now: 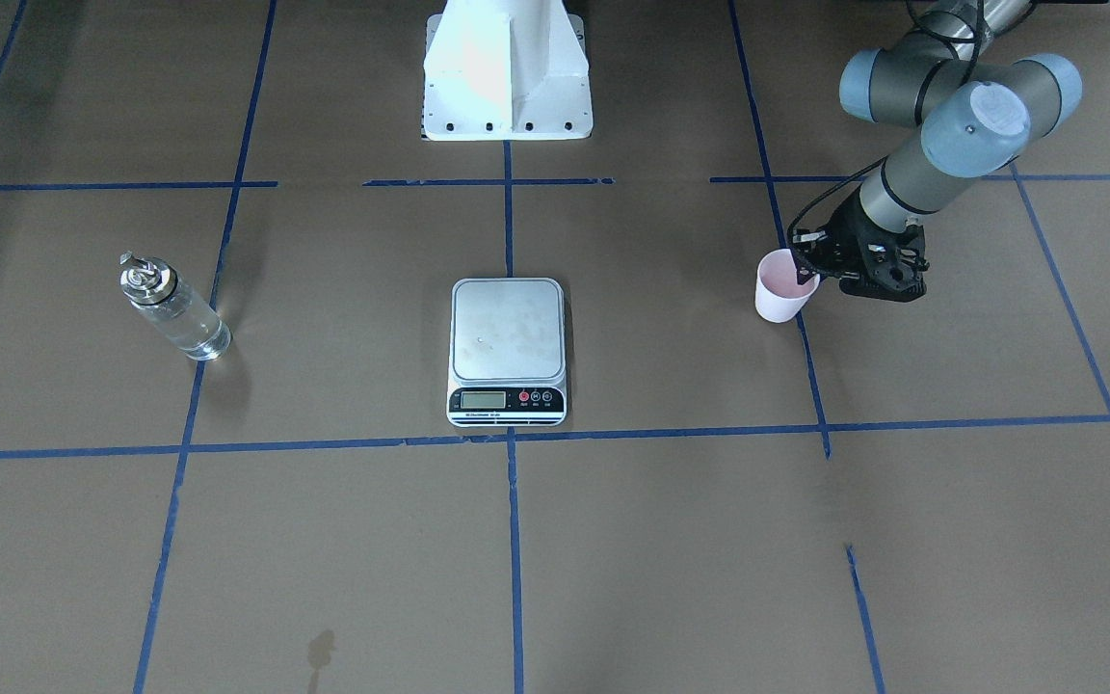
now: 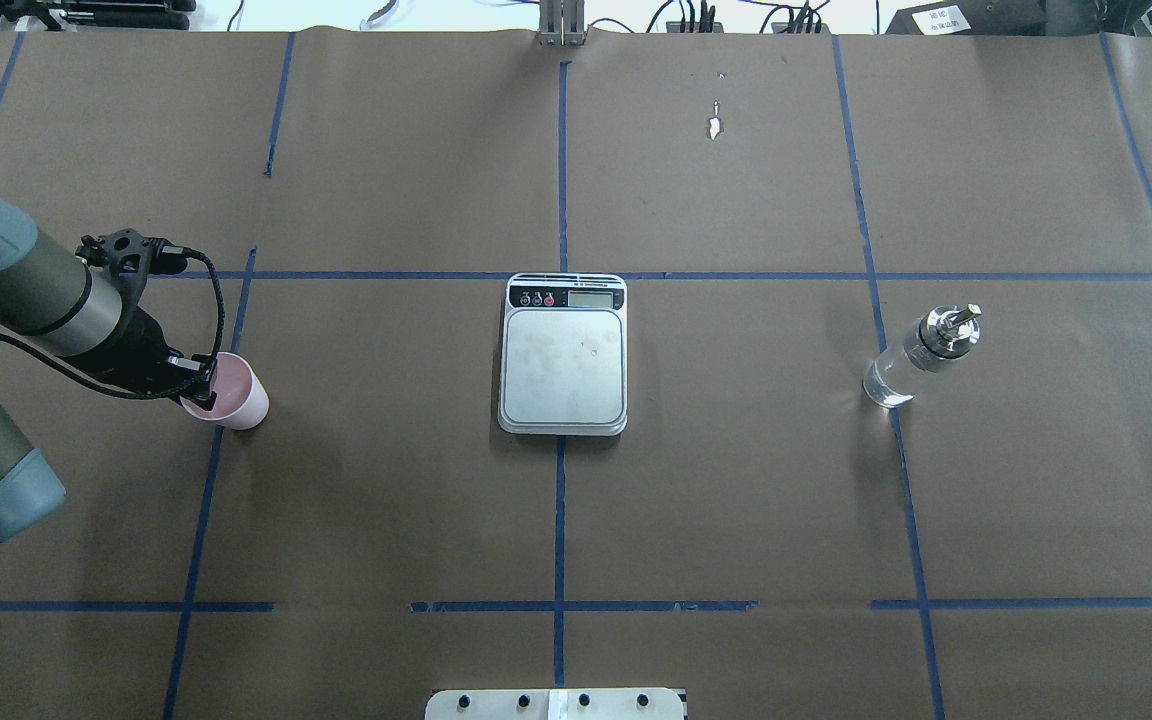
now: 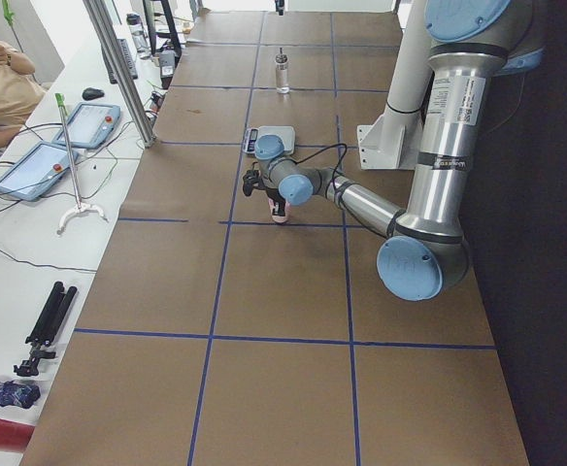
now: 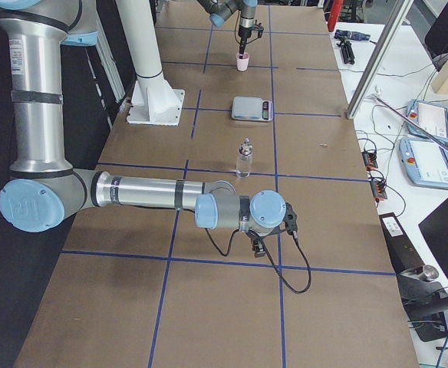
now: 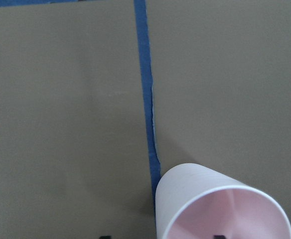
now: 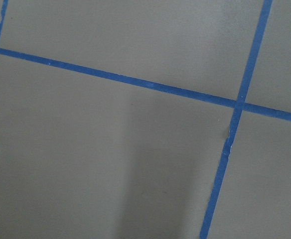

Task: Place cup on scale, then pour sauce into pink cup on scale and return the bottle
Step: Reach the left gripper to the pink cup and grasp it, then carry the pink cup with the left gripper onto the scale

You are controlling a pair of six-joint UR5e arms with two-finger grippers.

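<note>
The robot's left gripper should release the pink cup on the scale's platform, slightly off its middle (image 1: 510,353) toward the display.
The pink cup (image 1: 781,289) stands upright on the table on my left side, well away from the scale (image 1: 507,333); it also shows in the overhead view (image 2: 231,395). My left gripper (image 2: 198,385) is at the cup's rim. In the left wrist view the cup (image 5: 220,209) fills the bottom right, with one fingertip (image 5: 218,236) inside it and the other outside, so the jaws are open astride the wall. The clear glass bottle (image 2: 911,360) with its silver spout stands on my right side. My right gripper (image 4: 258,245) hangs wide open above the table, away from the bottle.
The scale's platform (image 2: 564,365) is bare, with its display toward the far side. Blue tape lines (image 2: 561,500) divide the brown table cover. The robot's white base (image 1: 507,67) stands behind the scale. Operators' tablets (image 3: 41,165) lie off the table's far edge.
</note>
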